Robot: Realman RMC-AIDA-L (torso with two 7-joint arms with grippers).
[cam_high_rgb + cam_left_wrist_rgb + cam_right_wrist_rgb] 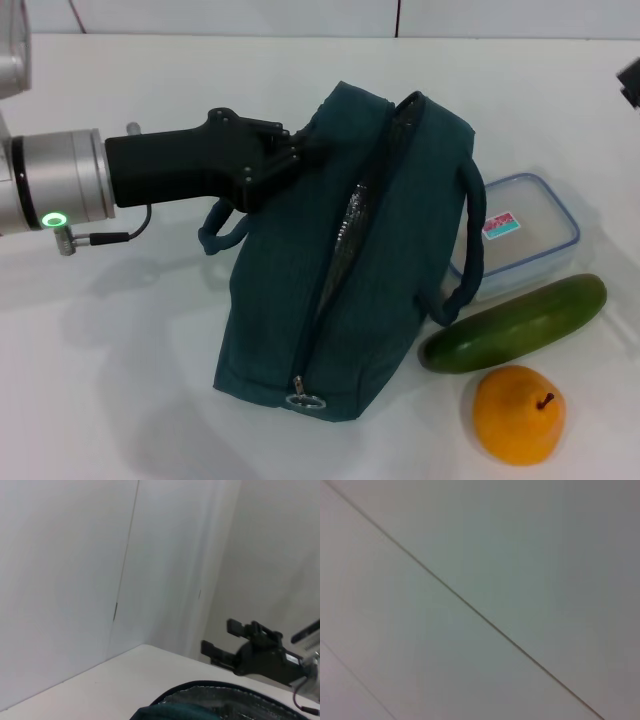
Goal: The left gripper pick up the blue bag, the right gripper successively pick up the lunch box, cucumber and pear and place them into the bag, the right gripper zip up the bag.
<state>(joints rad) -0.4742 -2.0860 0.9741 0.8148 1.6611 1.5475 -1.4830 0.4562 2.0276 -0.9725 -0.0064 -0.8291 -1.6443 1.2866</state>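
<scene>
My right gripper needs to go to the clear lunch box next and grab the lunch box's edge [561, 207] farthest from the blue bag.
The blue bag [385, 270] lies in the middle of the white table, its zipper open along the top so the silver lining shows. My left gripper [303, 147] reaches in from the left and is shut on the bag's upper left rim. The bag's rim [210, 700] also shows in the left wrist view. To the right of the bag lie the clear lunch box [525, 232], the green cucumber [515, 325] and the orange-yellow pear [518, 413]. My right gripper [220, 636] hangs open above the table's far right, away from everything; only its edge [632, 80] shows in the head view.
The bag's right handle [468, 250] droops against the lunch box. The zipper pull [305, 402] sits at the bag's near end. A white wall stands behind the table [150, 400]. The right wrist view holds only blank wall panels.
</scene>
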